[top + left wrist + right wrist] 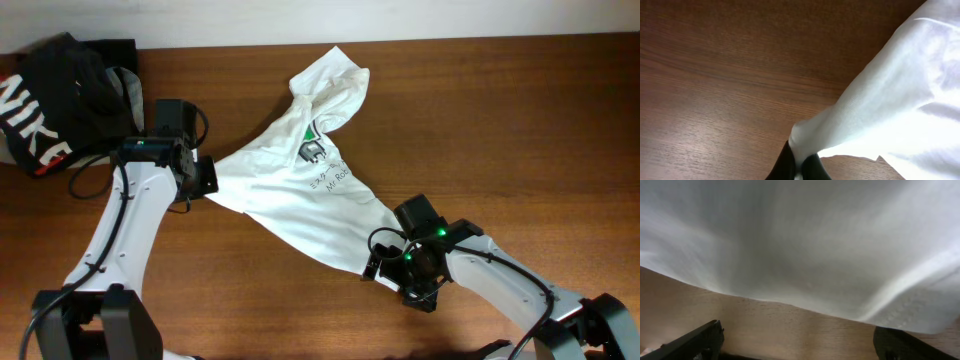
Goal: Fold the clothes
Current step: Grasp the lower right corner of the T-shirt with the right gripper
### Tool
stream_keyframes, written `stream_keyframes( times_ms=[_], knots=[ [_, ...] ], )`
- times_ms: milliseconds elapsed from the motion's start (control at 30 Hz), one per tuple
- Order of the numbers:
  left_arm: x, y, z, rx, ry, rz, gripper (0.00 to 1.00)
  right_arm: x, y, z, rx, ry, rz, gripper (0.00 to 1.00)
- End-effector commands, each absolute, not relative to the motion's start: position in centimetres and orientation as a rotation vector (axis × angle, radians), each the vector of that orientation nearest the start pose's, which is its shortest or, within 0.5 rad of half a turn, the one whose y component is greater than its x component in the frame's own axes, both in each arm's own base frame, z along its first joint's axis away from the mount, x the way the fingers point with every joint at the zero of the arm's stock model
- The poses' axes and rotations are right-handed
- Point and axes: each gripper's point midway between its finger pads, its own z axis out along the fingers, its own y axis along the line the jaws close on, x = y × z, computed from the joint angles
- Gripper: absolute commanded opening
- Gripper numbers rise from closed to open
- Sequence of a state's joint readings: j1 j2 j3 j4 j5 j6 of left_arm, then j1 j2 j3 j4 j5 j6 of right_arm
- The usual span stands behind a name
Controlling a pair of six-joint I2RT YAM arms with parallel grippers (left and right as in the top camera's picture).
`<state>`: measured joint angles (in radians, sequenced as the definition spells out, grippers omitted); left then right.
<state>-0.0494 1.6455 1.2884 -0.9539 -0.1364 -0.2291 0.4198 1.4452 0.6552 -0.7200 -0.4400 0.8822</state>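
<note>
The T-shirt's side edge runs at a slant from my left gripper to the open fingers of my right gripper, so next my right gripper pinches it near the T-shirt's corner [840, 311] and pulls it level.
A white T-shirt [300, 185] with small printed text and a logo lies stretched across the wooden table, bunched toward the back. My left gripper [205, 178] is shut on the shirt's left corner; in the left wrist view the black fingers [801, 162] pinch the white cloth [880, 105]. My right gripper [385, 265] sits at the shirt's lower right edge. In the right wrist view its fingers [797, 340] are wide open and empty, with the shirt's hem [805, 250] just ahead of them.
A black garment with white and red NIKE lettering [55, 95] lies piled at the back left of the table, next to a black box [118, 55]. Bare wooden table [500, 130] shows to the right.
</note>
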Motion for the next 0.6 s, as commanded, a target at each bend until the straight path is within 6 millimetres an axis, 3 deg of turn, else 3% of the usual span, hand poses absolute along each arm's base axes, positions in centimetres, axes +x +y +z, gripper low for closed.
stream_keyframes(
  times_ms=[0,100,200,267,300,433,567],
  knots=[
    [35.8,0.4,12.3,-0.295,2.810,0.117,0.00,16.7,15.5,1.3,0.718,3.216,0.642,0.98],
    [35.8,0.4,12.3,-0.295,2.810,0.117,0.00,17.0,15.5,1.5,0.701,3.209,0.639,0.82],
    [35.8,0.4,12.3,-0.295,2.810,0.117,0.00,17.6,15.4,1.6,0.681,3.192,0.621,0.60],
    [35.8,0.4,12.3,-0.295,2.810,0.117,0.00,17.9,15.2,1.8,0.670,3.188,0.618,0.60],
    [35.8,0.4,12.3,-0.295,2.810,0.118,0.00,18.2,14.7,1.8,0.665,3.183,0.614,0.68],
    [35.8,0.4,12.3,-0.294,2.810,0.118,0.00,19.4,10.0,1.5,0.719,3.151,0.535,0.82],
    [35.8,0.4,12.3,-0.294,2.811,0.117,0.00,19.5,9.5,1.5,0.687,3.149,0.541,0.88]
  ],
)
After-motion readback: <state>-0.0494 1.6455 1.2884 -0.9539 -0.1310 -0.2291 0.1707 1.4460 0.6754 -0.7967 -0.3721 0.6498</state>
